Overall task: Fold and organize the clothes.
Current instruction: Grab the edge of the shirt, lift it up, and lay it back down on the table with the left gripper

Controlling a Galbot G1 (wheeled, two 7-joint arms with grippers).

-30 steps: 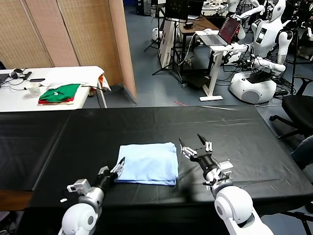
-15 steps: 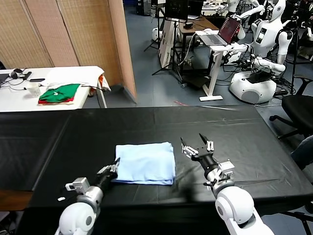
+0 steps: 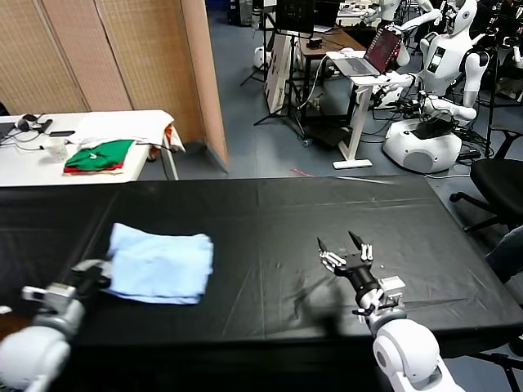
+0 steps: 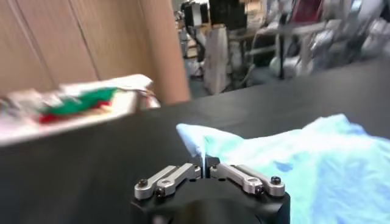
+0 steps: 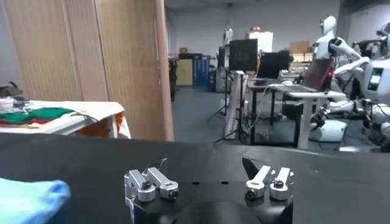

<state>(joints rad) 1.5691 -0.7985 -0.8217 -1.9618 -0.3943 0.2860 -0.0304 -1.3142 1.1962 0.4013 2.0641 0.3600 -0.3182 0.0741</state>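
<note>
I should release the light-blue T-shirt from my left gripper on the bare black table (image 3: 233, 268) just beside it, toward the side of my right gripper.
The clothes are one folded pale light-blue T-shirt (image 3: 159, 265) lying on the left part of the black table (image 3: 343, 204). My left gripper (image 3: 96, 276) is at the shirt's near-left corner and is shut on its edge. In the left wrist view the jaws (image 4: 203, 165) are pinched together on a fold of the blue fabric (image 4: 304, 158), which spreads away beyond them. My right gripper (image 3: 345, 249) hovers open over bare table, well right of the shirt, with nothing between its fingers. In the right wrist view that gripper (image 5: 207, 170) gapes wide and the shirt (image 5: 27, 198) shows far off to one side.
A white side table (image 3: 33, 167) at the back left carries folded green-and-red garments (image 3: 100, 155). A wooden partition (image 3: 139, 57) stands behind it. Desks, a laptop (image 3: 372, 55) and other robots (image 3: 441, 90) fill the back right; an office chair (image 3: 502, 184) is beside the table's right end.
My left gripper closed on the shirt's near-left corner and pulled the shirt from the table's middle to its left part. The right gripper drew slightly right and nearer, still open.
</note>
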